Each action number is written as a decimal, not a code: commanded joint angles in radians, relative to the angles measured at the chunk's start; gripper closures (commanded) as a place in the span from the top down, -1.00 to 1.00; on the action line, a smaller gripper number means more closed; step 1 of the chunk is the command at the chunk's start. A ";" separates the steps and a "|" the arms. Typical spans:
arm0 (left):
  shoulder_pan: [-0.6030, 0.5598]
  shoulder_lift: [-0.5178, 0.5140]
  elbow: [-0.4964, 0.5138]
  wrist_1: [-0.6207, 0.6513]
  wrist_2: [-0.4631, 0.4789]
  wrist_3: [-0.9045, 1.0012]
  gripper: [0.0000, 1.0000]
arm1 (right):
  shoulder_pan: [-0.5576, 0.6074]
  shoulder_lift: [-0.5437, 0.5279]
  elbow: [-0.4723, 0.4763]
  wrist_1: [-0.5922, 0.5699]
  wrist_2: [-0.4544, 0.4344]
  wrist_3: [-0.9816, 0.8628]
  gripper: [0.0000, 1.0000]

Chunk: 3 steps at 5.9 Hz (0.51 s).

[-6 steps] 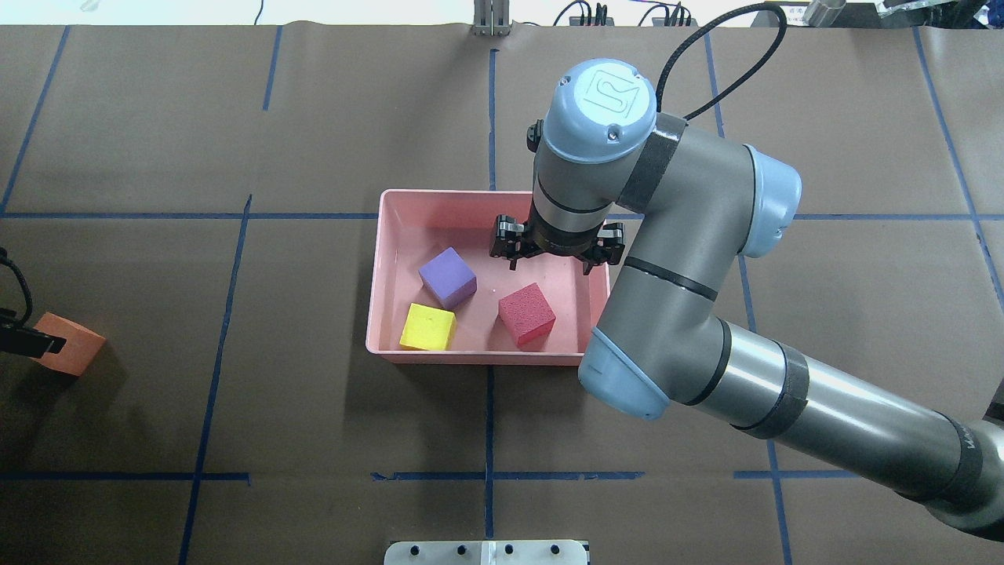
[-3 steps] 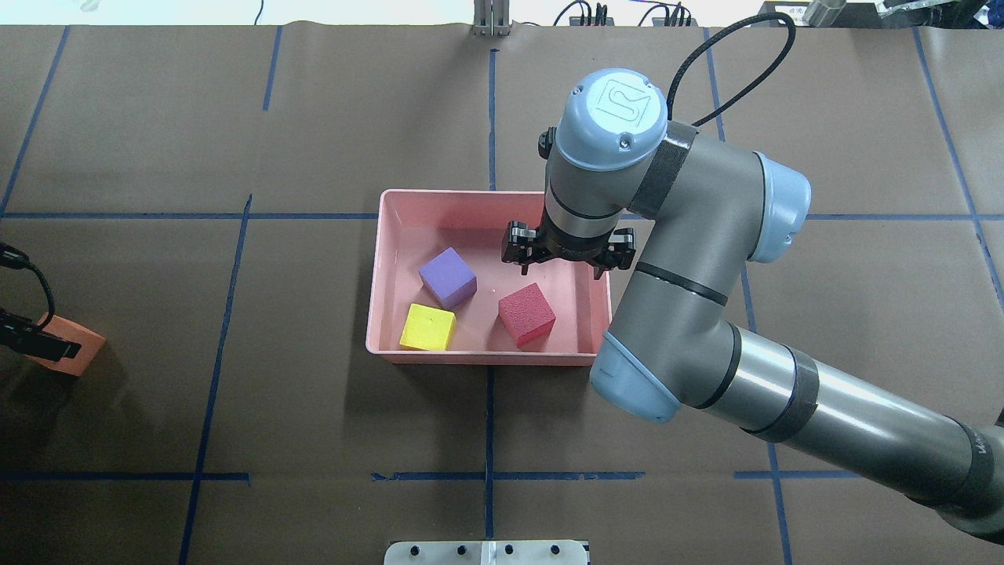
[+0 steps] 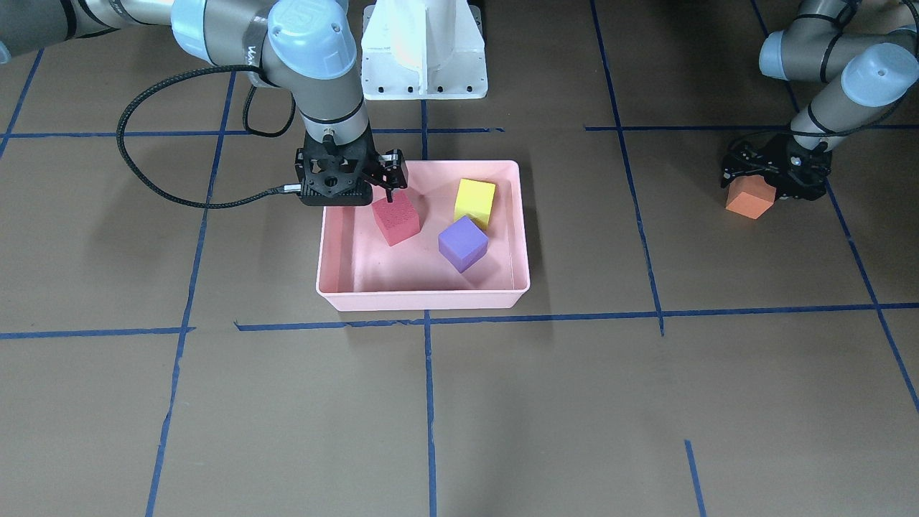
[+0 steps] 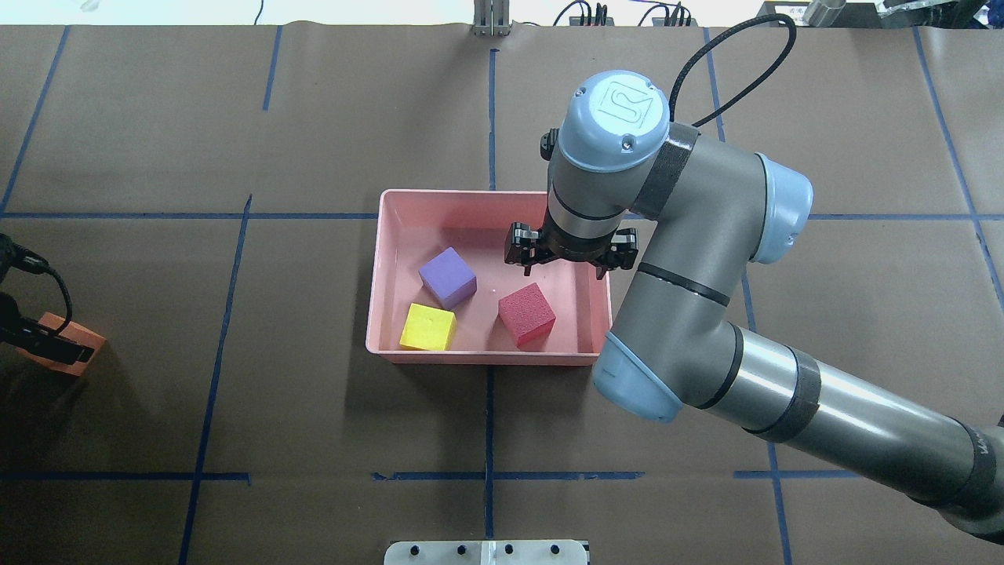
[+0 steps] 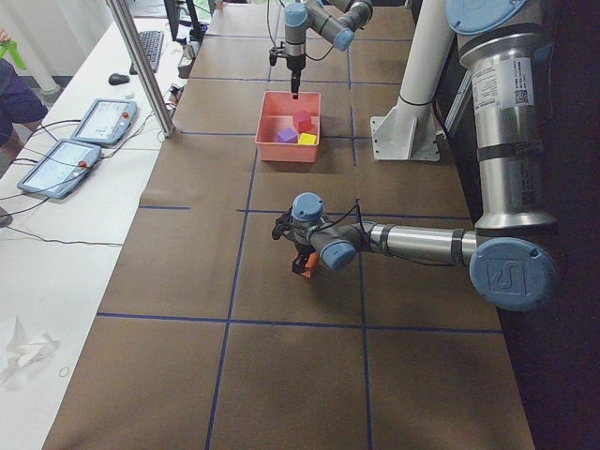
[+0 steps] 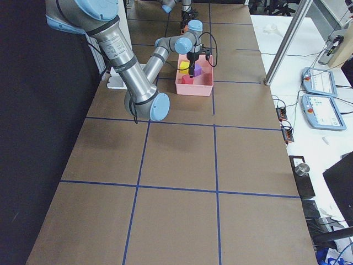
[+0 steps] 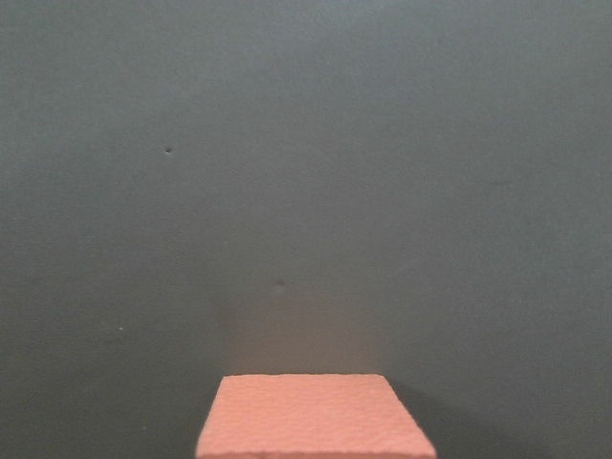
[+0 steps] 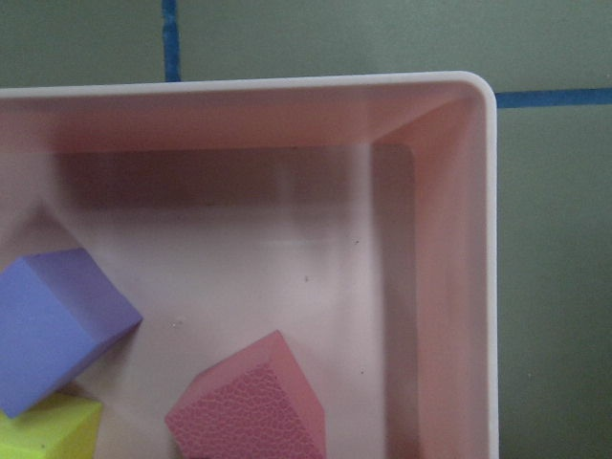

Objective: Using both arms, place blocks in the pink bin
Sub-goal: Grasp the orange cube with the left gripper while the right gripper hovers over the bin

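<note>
I need to use my left gripper to lift the orange block and drop it from high up into the pink bin (image 3: 443,215), outward of the red block, near the far side of the bin.
The pink bin (image 4: 486,359) sits mid-table and holds the purple block (image 4: 447,277), the yellow-green block (image 4: 427,327) and the red block (image 4: 527,314). My right gripper (image 4: 566,263) hangs open and empty over the bin's far right part, just beyond the red block (image 3: 395,217). The orange block (image 4: 86,345) rests on the table at the far left. My left gripper (image 3: 775,176) is low over it and looks open, its fingers astride the orange block (image 3: 749,199). The left wrist view shows only the orange block's top (image 7: 316,416).
Brown paper with blue tape lines covers the table. The white pedestal base (image 3: 423,50) stands behind the bin. The right arm's black cable (image 3: 143,172) loops beside its wrist. Operator tablets (image 5: 84,136) lie off the table's far side.
My right gripper has shifted a little to the right over the bin, still open. My left gripper has moved in over the orange block and covers more of it. The blocks have not moved.
</note>
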 commanded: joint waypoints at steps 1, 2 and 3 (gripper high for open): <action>0.019 -0.001 0.006 0.006 0.000 0.001 0.29 | 0.000 -0.010 0.007 0.001 0.001 -0.007 0.99; 0.018 -0.004 -0.006 0.011 -0.025 0.003 0.23 | 0.008 -0.012 0.007 0.001 0.001 -0.019 0.99; 0.005 -0.010 -0.035 0.017 -0.106 0.001 0.22 | 0.020 -0.012 0.007 0.001 0.003 -0.045 0.99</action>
